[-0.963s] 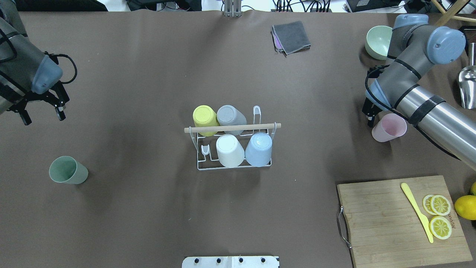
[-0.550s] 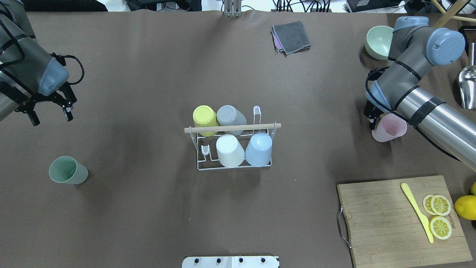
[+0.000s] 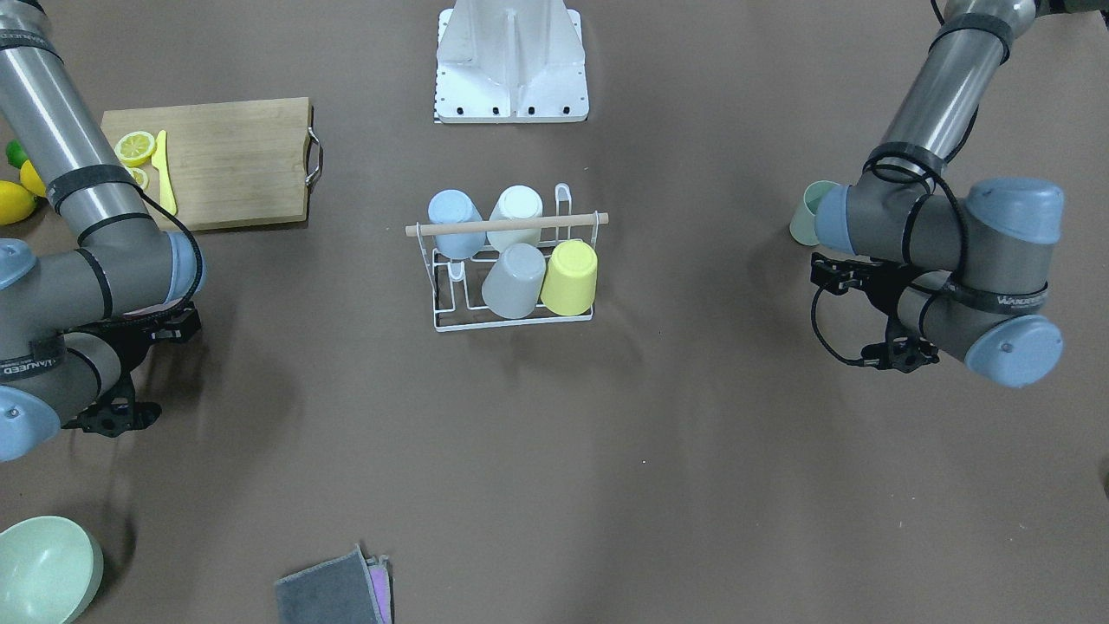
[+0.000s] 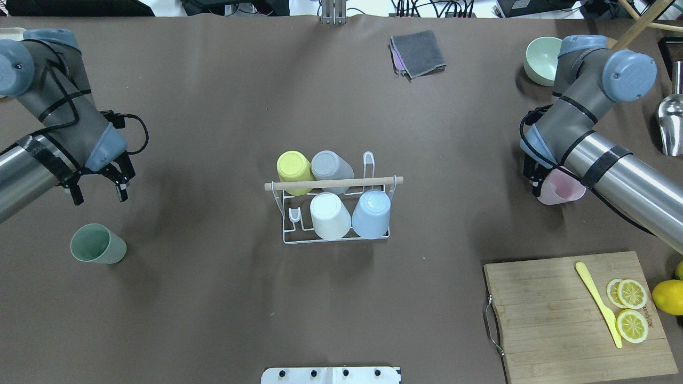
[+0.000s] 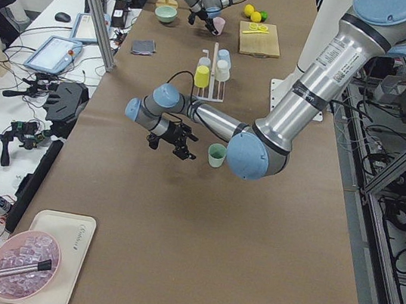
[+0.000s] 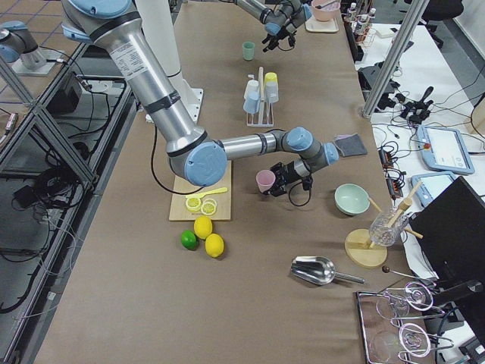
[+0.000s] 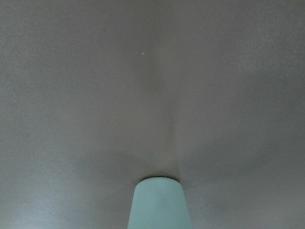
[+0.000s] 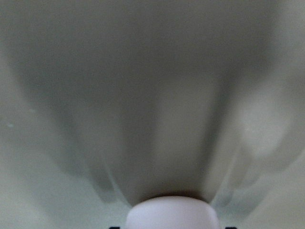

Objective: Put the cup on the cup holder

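Note:
My left gripper is going to the green cup's body (image 3: 810,217) (image 7: 160,210). It will close around the cup and take hold of it by its opposite sides.
The white wire cup holder (image 4: 288,234) with a wooden rod stands mid-table and carries inverted yellow, grey, white and blue cups; it also shows in the front view (image 3: 442,325). A green cup (image 4: 97,244) stands upright at the left. My left gripper (image 4: 98,191) is open and empty, just behind the green cup, which shows low in the left wrist view (image 7: 159,202). A pink cup (image 4: 560,191) stands at the right. My right gripper (image 4: 547,184) is open with its fingertips on either side of the pink cup (image 8: 171,212); my arm partly hides it.
A wooden cutting board (image 4: 555,320) with lemon slices and a yellow knife lies at the near right, a lemon (image 4: 667,296) beside it. A green bowl (image 4: 540,60), a metal scoop (image 4: 669,125) and a grey cloth (image 4: 419,53) lie at the far side.
My left gripper has moved nearer and rightward toward the green cup, staying open. My right gripper has slid down over the pink cup. The cups have not moved.

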Controlling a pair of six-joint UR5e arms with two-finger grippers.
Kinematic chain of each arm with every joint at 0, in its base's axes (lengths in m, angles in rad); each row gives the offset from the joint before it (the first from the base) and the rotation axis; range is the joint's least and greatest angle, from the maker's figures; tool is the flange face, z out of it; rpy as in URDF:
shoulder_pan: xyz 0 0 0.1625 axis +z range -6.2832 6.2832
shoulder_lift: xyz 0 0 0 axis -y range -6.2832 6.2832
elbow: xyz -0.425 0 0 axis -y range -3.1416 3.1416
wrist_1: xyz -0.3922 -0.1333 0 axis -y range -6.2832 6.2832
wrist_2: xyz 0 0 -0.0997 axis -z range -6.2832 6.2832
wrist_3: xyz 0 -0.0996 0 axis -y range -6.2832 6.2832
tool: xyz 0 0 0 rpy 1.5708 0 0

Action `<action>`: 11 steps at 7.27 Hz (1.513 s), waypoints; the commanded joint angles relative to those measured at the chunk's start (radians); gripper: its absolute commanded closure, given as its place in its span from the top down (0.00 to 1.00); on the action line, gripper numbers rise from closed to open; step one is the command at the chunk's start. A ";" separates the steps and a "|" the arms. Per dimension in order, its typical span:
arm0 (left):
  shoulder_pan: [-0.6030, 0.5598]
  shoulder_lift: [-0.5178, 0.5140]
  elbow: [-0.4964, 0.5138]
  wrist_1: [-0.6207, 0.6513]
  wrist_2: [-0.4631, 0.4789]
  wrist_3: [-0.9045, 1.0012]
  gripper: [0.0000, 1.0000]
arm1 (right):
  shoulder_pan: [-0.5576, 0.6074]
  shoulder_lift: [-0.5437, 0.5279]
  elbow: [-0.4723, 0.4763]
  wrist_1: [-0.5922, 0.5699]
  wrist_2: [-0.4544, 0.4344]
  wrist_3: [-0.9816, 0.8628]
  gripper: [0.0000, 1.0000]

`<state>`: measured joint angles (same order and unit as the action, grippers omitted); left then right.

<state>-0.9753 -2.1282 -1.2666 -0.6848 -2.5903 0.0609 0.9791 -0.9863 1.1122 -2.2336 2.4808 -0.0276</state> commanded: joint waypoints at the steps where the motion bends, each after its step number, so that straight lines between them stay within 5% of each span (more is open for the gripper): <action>1: 0.026 0.001 0.001 0.022 -0.001 0.000 0.97 | 0.001 0.000 0.000 -0.024 0.027 -0.001 0.15; 5: 0.056 0.016 -0.004 0.086 0.001 0.011 0.97 | 0.074 0.008 0.063 -0.012 0.032 -0.068 0.14; 6: 0.058 0.036 -0.011 0.085 -0.001 0.013 0.97 | 0.104 0.008 0.090 -0.012 0.091 -0.136 0.14; 9: 0.078 0.060 -0.019 0.085 -0.002 0.017 0.97 | 0.139 -0.011 0.150 -0.006 0.422 -0.331 0.11; 11: 0.089 0.063 -0.033 0.085 -0.043 0.017 0.97 | 0.130 -0.028 0.159 0.136 0.646 -0.351 0.06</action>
<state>-0.8920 -2.0679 -1.2917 -0.6007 -2.6110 0.0784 1.1140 -1.0018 1.2649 -2.1798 2.9842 -0.3606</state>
